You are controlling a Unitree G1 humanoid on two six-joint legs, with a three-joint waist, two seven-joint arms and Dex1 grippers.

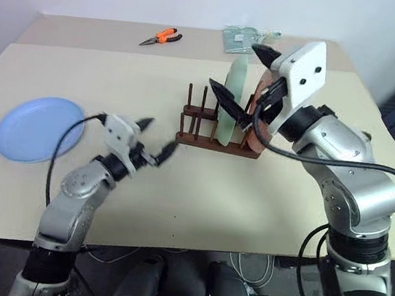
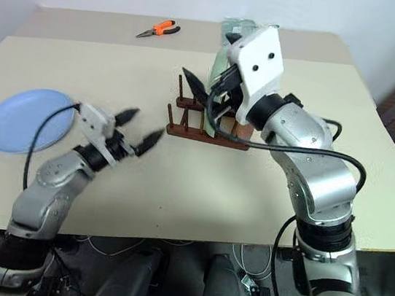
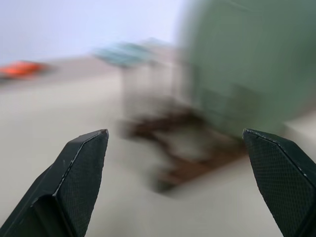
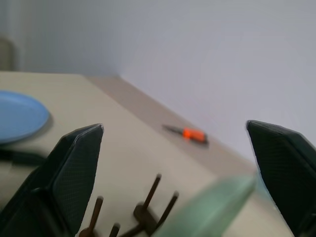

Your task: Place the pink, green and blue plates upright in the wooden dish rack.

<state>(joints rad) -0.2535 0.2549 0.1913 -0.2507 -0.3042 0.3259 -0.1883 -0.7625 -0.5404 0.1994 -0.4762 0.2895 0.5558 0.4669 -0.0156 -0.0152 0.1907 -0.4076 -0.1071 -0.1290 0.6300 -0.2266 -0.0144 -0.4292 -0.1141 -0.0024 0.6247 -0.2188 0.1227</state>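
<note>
Next, my left gripper needs to go to the light blue plate and close on the plate's near rim (image 1: 19, 159), the side facing away from the pliers.
The light blue plate (image 1: 38, 128) lies flat at the table's left. The dark wooden dish rack (image 1: 198, 132) stands mid-table. The mint green plate (image 1: 234, 94) stands upright in the rack. A pink plate (image 1: 256, 136) stands just to the right of the green one, partly hidden by my right arm. My right gripper (image 1: 245, 78) is open at the green plate's upper edge. In the right wrist view the plate's rim (image 4: 212, 207) lies low between the wide-apart fingers (image 4: 79, 163). My left gripper (image 1: 156, 139) is open and empty, between the blue plate and the rack, pointing at the rack (image 3: 187, 158).
Orange-handled pliers (image 1: 161, 38) lie at the back of the table. A pale green packet (image 1: 246, 38) lies behind the rack. Black cables run along both arms. Bare tabletop (image 1: 198, 192) stretches in front of the rack.
</note>
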